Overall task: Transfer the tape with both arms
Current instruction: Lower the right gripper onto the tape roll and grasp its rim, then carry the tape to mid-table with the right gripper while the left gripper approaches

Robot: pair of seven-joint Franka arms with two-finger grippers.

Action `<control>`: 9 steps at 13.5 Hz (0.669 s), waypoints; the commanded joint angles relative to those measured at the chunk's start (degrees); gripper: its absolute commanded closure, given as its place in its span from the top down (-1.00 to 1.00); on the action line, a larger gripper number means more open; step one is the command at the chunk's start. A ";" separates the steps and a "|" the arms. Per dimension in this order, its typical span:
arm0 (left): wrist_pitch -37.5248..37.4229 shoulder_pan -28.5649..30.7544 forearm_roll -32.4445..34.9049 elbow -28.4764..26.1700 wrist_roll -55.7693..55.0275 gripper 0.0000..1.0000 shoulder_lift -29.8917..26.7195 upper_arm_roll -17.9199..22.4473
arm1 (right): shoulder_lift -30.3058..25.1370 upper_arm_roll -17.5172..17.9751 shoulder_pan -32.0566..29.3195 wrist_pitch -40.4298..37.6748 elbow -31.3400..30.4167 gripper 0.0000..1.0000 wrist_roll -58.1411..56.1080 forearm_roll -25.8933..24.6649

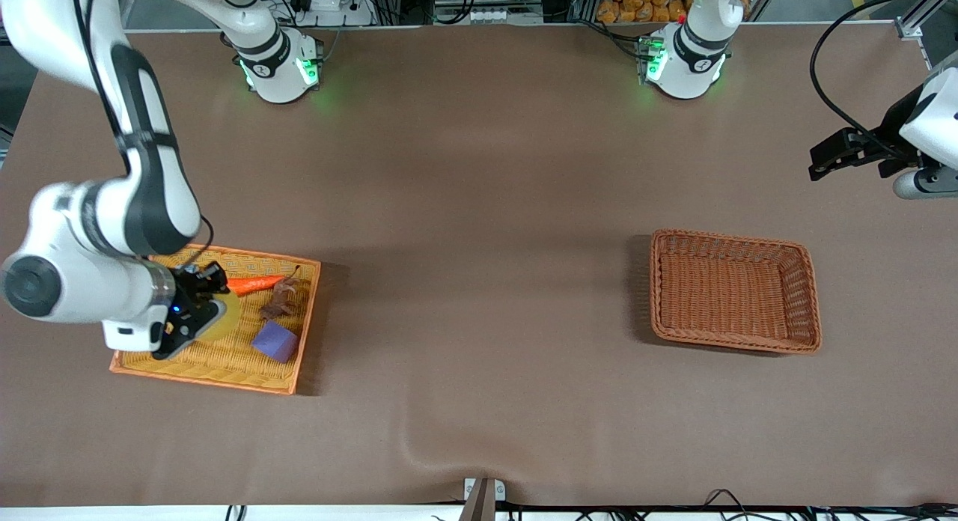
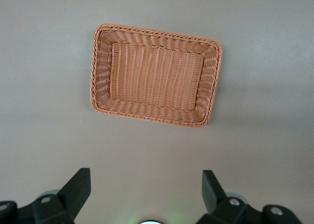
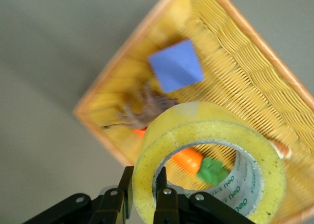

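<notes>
My right gripper needs to put the tape down on the bare table (image 1: 487, 254) between the orange tray and the brown wicker basket.
The tape (image 3: 211, 130), a translucent yellowish roll, shows large in the right wrist view, with a toy carrot visible through its hole. My right gripper (image 3: 144, 184) is shut on the roll's wall, one finger (image 3: 160, 182) inside the hole and the other outside. From the front, that gripper (image 1: 196, 302) is low over the orange tray (image 1: 224, 371), with the tape (image 1: 228, 311) showing as a yellow arc beside it. My left gripper (image 1: 819, 162) waits open and empty, high over the table at the left arm's end; the left wrist view shows its fingers (image 2: 78, 187) spread wide.
In the orange tray lie a purple cube (image 1: 275, 341), a toy carrot (image 1: 254, 284) and a brown object (image 1: 278, 302). An empty brown wicker basket (image 1: 812, 296) sits toward the left arm's end, and its rim (image 2: 100, 71) shows below the left gripper.
</notes>
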 commanded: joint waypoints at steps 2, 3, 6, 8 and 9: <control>0.12 0.20 0.43 0.49 0.65 1.00 0.45 -0.26 | 0.85 0.56 10.84 -1.70 5.42 -1.00 24.84 6.33; 0.29 0.11 0.26 0.40 0.57 1.00 1.33 -0.26 | 1.38 0.56 14.80 1.01 6.04 -1.00 33.01 6.43; 1.87 0.20 -0.97 -0.04 0.13 1.00 2.65 -0.26 | 4.88 0.64 25.09 10.06 6.14 -1.00 48.96 7.74; 4.23 0.20 -1.50 -1.18 -0.05 1.00 3.53 -0.26 | 8.92 0.73 29.58 18.22 6.14 -1.00 54.51 11.69; 6.34 0.20 -1.59 -2.32 0.04 1.00 3.97 -0.26 | 11.29 0.65 32.39 22.09 6.14 -1.00 57.58 12.32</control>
